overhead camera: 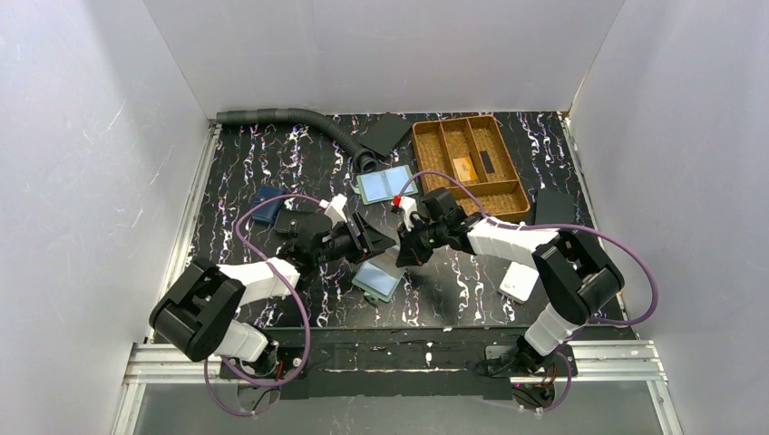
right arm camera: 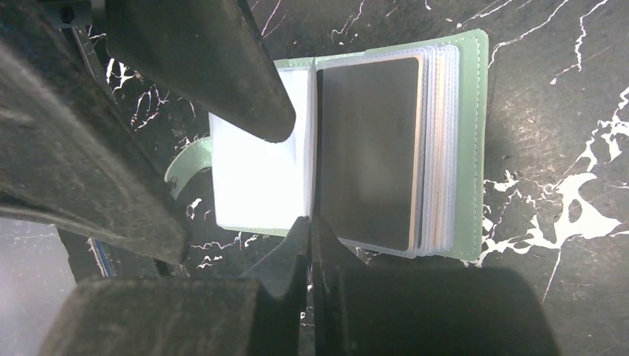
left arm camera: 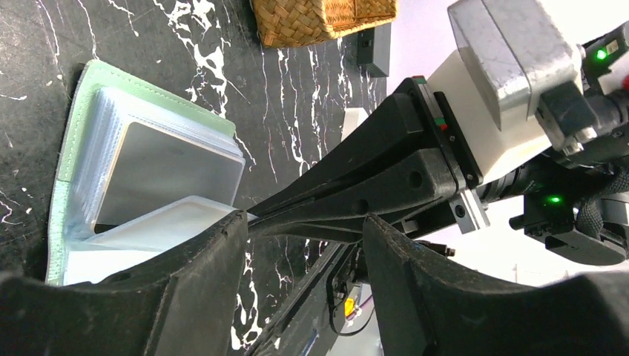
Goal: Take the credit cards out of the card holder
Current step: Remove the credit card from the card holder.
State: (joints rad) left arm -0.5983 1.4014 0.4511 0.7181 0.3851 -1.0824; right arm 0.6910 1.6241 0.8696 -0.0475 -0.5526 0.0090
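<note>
My right gripper is pinching a clear sleeve with a card in it. The sleeve is only half raised, so it should lay that sleeve over toward my left gripper next.
The card holder [overhead camera: 376, 279] lies open on the table under both grippers, with a pale-green edge [right arm camera: 475, 141] and a stack of clear sleeves. A dark grey card [right arm camera: 367, 148] shows through the top sleeve; it also shows in the left wrist view [left arm camera: 170, 163]. My right gripper [right arm camera: 311, 226] is shut at the fold on a thin clear sleeve that stands on edge. In the top view it [overhead camera: 403, 254] meets my left gripper [overhead camera: 367, 240]. My left gripper [left arm camera: 300, 226] is open; one finger [right arm camera: 222, 67] hovers above the bright left page [right arm camera: 252, 185].
A second holder with two pale-blue panels [overhead camera: 385, 186] lies behind. A woven divided tray [overhead camera: 470, 168] stands at the back right. A white flat rectangle [overhead camera: 519, 281] lies front right, a dark blue item [overhead camera: 266, 204] at the left, and a ribbed black hose [overhead camera: 281, 116] at the back.
</note>
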